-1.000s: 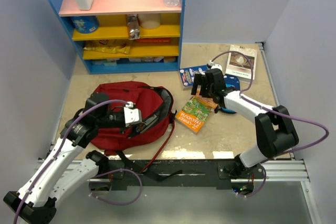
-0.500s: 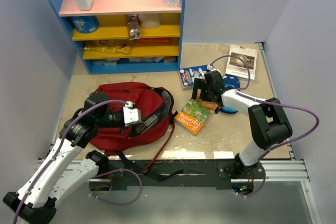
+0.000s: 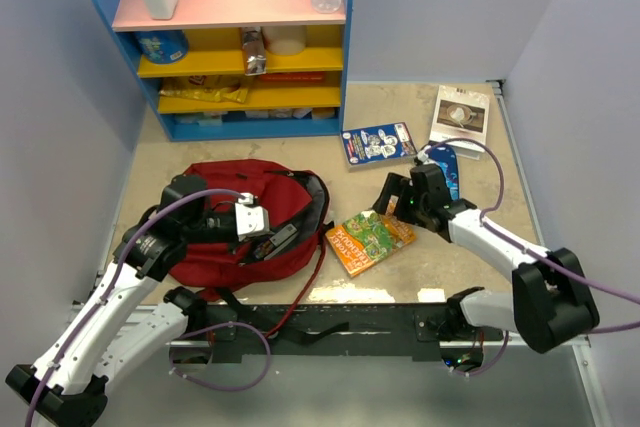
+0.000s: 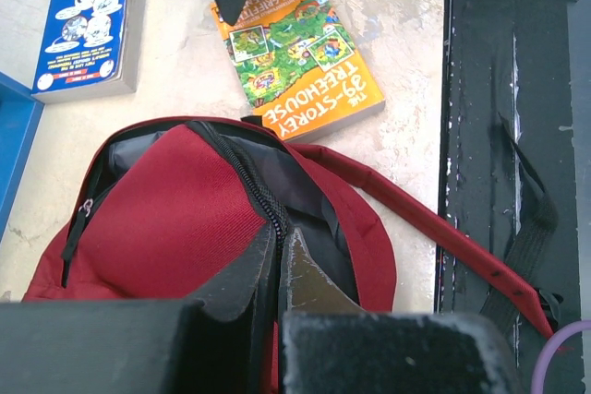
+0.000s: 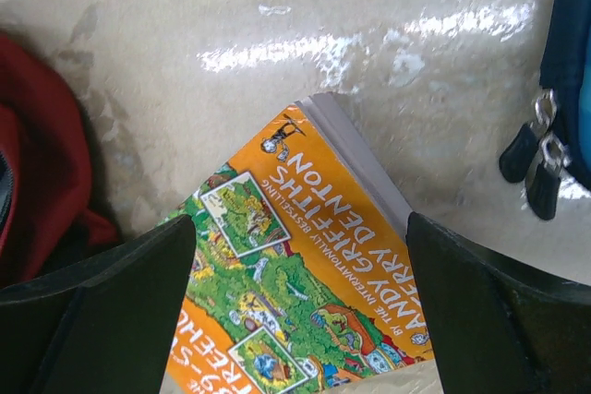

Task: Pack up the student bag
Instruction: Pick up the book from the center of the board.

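I need to use my right gripper to straighten the orange paperback against the bag, as it lies at a slant to the bag's opening, then pinch the paperback's far end [image 3: 402,232] before I lift it.
The student bag [image 3: 225,237] is a dark red backpack lying flat at the left, its main zip gaping toward the right. My left gripper [image 3: 272,239] is shut on the zip edge of the bag's opening [image 4: 263,196], holding it up. An orange paperback [image 3: 368,240] lies just right of the opening, with one corner close to the bag [image 4: 297,60]. Over the book's far end my right gripper [image 3: 397,199] stands open. Its fingers [image 5: 102,306] straddle the cover [image 5: 305,292] without pinching it.
A blue-covered book [image 3: 378,143], a blue pencil case [image 3: 446,161] and a white booklet [image 3: 461,111] lie at the back right. The blue shelf unit [image 3: 230,47] stands at the back left. A red strap [image 4: 434,228] trails over the black base rail [image 4: 508,136].
My right gripper has come nearer and lower, and the orange book has slid and turned toward the bag's opening. The left gripper keeps its hold on the zip edge.
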Robot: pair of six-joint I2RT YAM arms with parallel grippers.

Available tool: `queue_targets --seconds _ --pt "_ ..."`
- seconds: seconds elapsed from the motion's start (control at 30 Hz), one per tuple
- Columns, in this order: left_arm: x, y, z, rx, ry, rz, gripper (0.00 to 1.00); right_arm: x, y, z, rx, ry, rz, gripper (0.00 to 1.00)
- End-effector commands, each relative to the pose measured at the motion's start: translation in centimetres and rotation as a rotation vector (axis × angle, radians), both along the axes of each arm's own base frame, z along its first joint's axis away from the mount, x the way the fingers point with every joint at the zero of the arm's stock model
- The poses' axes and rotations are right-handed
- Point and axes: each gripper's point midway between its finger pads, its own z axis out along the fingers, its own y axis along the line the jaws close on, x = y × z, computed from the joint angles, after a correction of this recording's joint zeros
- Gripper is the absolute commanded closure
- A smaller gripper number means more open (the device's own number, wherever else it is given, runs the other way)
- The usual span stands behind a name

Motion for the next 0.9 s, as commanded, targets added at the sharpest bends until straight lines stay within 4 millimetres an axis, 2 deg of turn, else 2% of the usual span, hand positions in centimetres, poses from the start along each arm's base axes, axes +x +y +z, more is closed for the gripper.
queue_targets --seconds 0.0,0.1,0.23,0.4,0.63,0.87 --pt "-0.2 -1.1 3.6 -0.094 -0.077 -0.057 1.00 -2.2 2.7 1.5 0.178 0.026 0.029 0.01" --pt "-0.2 -1.1 3.6 -0.095 -0.076 -0.058 1.00 -3.0 3.8 1.5 0.214 0.044 0.066 0.01" --pt "-0.3 -1.0 3.4 -0.092 -0.074 -0.059 1.00 -3.3 5.2 3.7 0.256 -0.005 0.104 0.01" --pt "-0.3 -1.1 3.2 -0.094 -0.071 -0.062 1.00 -4.2 6.3 5.3 0.303 -0.027 0.146 0.02" --pt "-0.2 -1.1 3.0 -0.090 -0.063 -0.062 1.00 -6.5 6.6 4.3 0.377 -0.025 0.177 0.14" --pt "-0.1 -1.3 3.0 -0.093 -0.055 -0.065 1.00 -8.6 7.1 2.5 0.445 -0.005 0.192 0.35"
